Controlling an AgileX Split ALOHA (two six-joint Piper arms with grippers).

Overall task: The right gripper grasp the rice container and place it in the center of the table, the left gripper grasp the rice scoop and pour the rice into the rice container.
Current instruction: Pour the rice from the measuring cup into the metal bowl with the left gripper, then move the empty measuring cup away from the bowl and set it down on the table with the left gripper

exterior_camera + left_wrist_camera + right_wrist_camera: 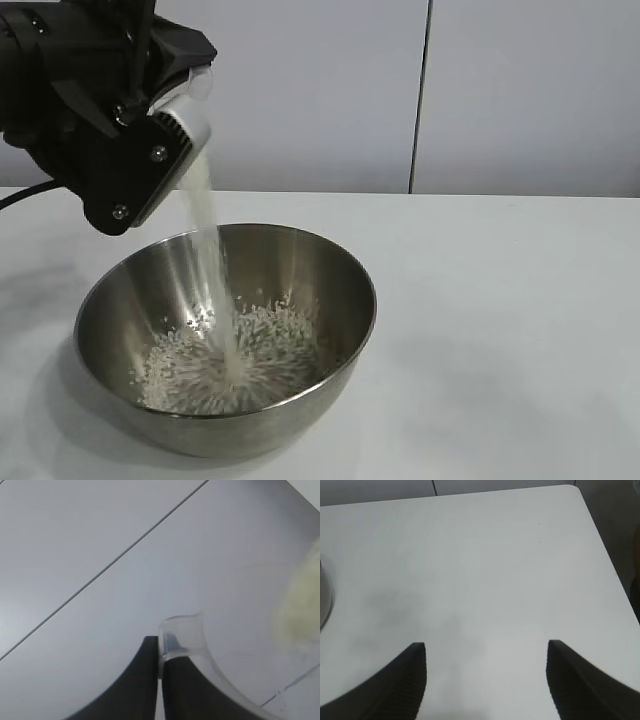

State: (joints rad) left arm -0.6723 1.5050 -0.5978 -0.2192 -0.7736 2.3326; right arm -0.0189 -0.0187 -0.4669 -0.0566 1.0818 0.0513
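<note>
Next, my left gripper releases the rice scoop on the white table (24, 362) beside the rice container, on the arm's side.
The rice container (300, 262), a large steel bowl, stands on the white table (520, 330). White rice (262, 340) lies in its bottom. Above the bowl's far left rim my left gripper (175, 85) is shut on the rice scoop (188, 122), a clear cup tipped mouth-down. A stream of rice (205, 225) falls from it into the bowl. In the left wrist view the fingers (135, 680) pinch the cup's wall (187, 635), and the rice (302, 605) shows as a pale blur. My right gripper (486, 650) hangs open over bare table, holding nothing, with the bowl's rim (324, 600) off to one side.
A pale wall with a dark vertical seam (420, 100) stands behind the table. The right wrist view shows the table's rounded corner (575, 489) and its side edge (615, 575), with darker floor beyond.
</note>
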